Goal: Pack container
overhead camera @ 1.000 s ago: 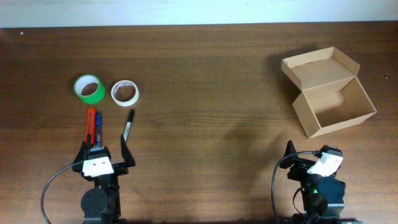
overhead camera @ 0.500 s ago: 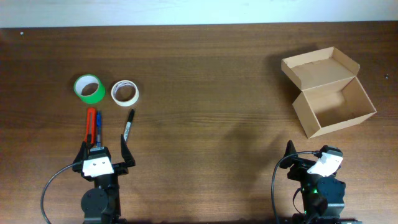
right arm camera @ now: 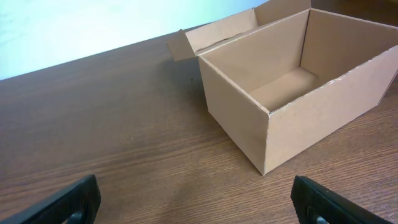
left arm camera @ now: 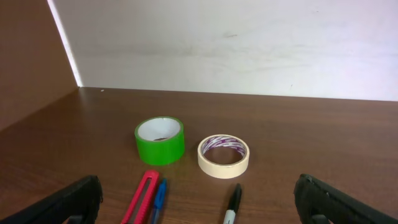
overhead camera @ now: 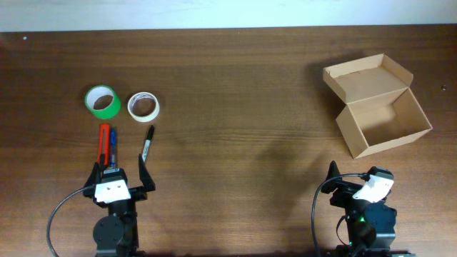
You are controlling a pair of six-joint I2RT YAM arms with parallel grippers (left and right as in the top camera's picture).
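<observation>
My right gripper needs to grab the container at the middle of its short side (overhead camera: 421, 108) (right arm camera: 365, 21), the one that is farthest from the cream tape roll.
The tan cardboard container (overhead camera: 378, 123) stands open at the right, flap lid folded back; it also shows in the upper right of the right wrist view (right arm camera: 292, 93). At the left lie a green tape roll (overhead camera: 103, 102), a cream tape roll (overhead camera: 143, 106), a red box cutter (overhead camera: 103, 143), a blue pen (overhead camera: 113, 145) and a black marker (overhead camera: 147, 143). They also show in the left wrist view: green roll (left arm camera: 160, 140), cream roll (left arm camera: 224, 156), cutter (left arm camera: 142, 197), pen (left arm camera: 158, 199), marker (left arm camera: 231, 204). My left gripper (overhead camera: 120, 175) is open just near of the pens. My right gripper (overhead camera: 357, 178) is open, near of the container.
The brown wooden table (overhead camera: 235, 107) ends at a white wall at the far edge. Both arm bases sit at the near edge.
</observation>
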